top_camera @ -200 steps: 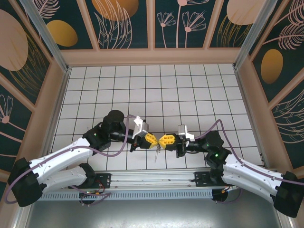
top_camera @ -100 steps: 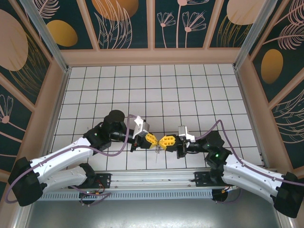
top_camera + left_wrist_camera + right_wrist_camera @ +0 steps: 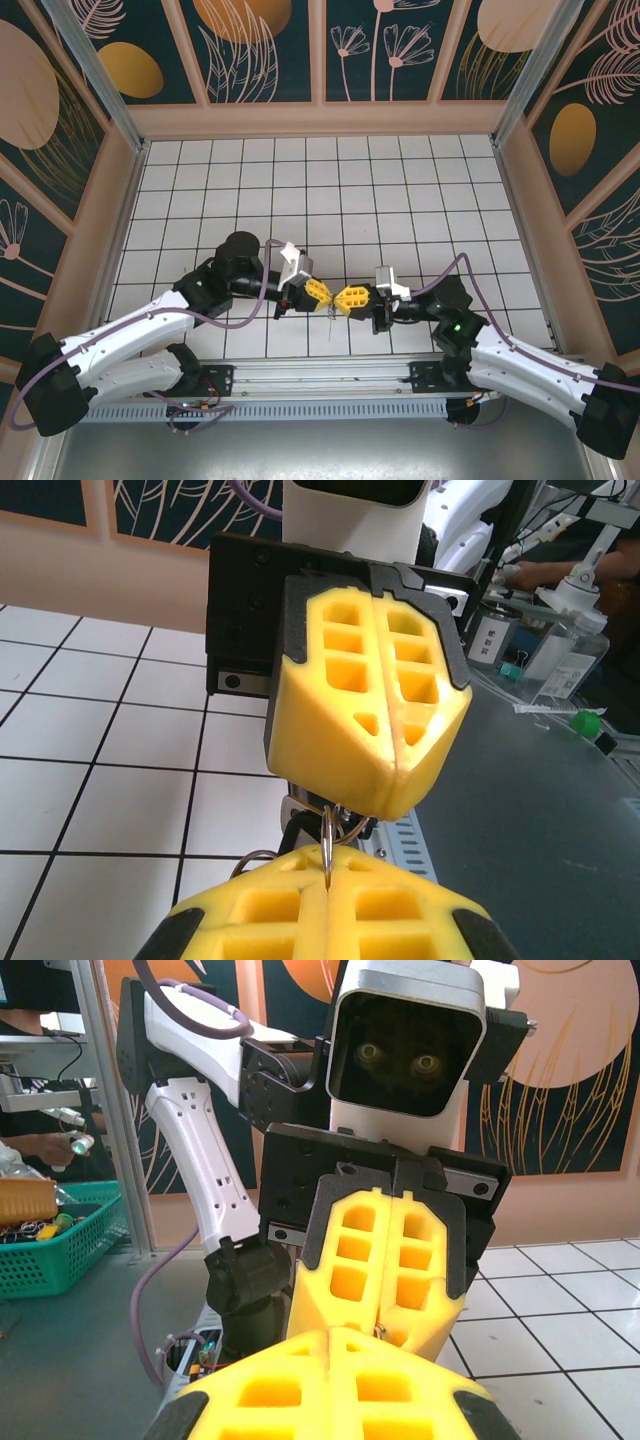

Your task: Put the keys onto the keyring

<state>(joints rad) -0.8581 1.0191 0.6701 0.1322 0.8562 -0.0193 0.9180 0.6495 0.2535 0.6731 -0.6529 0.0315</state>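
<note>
My shut right fingers are beside the ring in my left gripper's seam, so they should open, line up and pinch the ring's jutting edge (image 3: 380,1331).
My left gripper (image 3: 319,293) and right gripper (image 3: 349,298) meet tip to tip above the near tiles, both shut. In the left wrist view my left gripper (image 3: 327,885) pinches a thin metal ring of the keyring (image 3: 327,845) edge-on in its seam. The ring reaches up to the right gripper's yellow fingertips (image 3: 372,780), where brownish wire loops (image 3: 352,827) curl out. In the right wrist view my right gripper (image 3: 333,1345) is closed against the left gripper's fingers (image 3: 385,1250). A thin metal piece (image 3: 329,322) dangles below the tips; I cannot tell if it is a key.
The white tiled floor (image 3: 330,190) stretches behind the grippers, walled by beige borders and dark patterned panels. A metal rail (image 3: 320,375) runs along the near edge between the arm bases. Purple cables (image 3: 240,315) loop beside both arms.
The left wrist has risen very slightly. Both grippers stay shut and tip to tip, with the thin piece still hanging below them.
</note>
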